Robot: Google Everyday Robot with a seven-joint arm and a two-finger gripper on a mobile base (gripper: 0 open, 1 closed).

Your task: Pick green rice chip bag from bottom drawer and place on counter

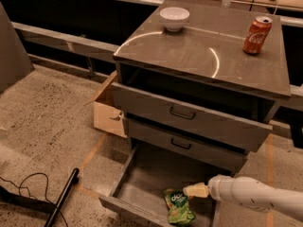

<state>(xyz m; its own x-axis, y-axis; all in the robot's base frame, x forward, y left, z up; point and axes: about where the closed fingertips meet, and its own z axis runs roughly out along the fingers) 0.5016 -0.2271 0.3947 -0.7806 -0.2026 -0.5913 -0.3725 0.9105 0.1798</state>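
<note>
My gripper will grab the long side edge (pixel 187 204) of the green rice chip bag near its middle, on the side closest to my white arm.
The green rice chip bag (pixel 178 205) lies flat in the front right of the open bottom drawer (pixel 142 183). My gripper (pixel 193 191) comes in from the right on a white arm, low over the drawer, its cream tip just above and right of the bag's top edge. The counter (pixel 189 51) is the glossy grey-brown cabinet top with a curved light reflection.
A white bowl (pixel 174 18) and a red soda can (pixel 256 35) stand on the counter. The two upper drawers (pixel 189 119) are pulled partly out above the bottom one. A cardboard box (pixel 108 110) sits left of the cabinet. A black pole (pixel 61 197) and cable lie on the floor.
</note>
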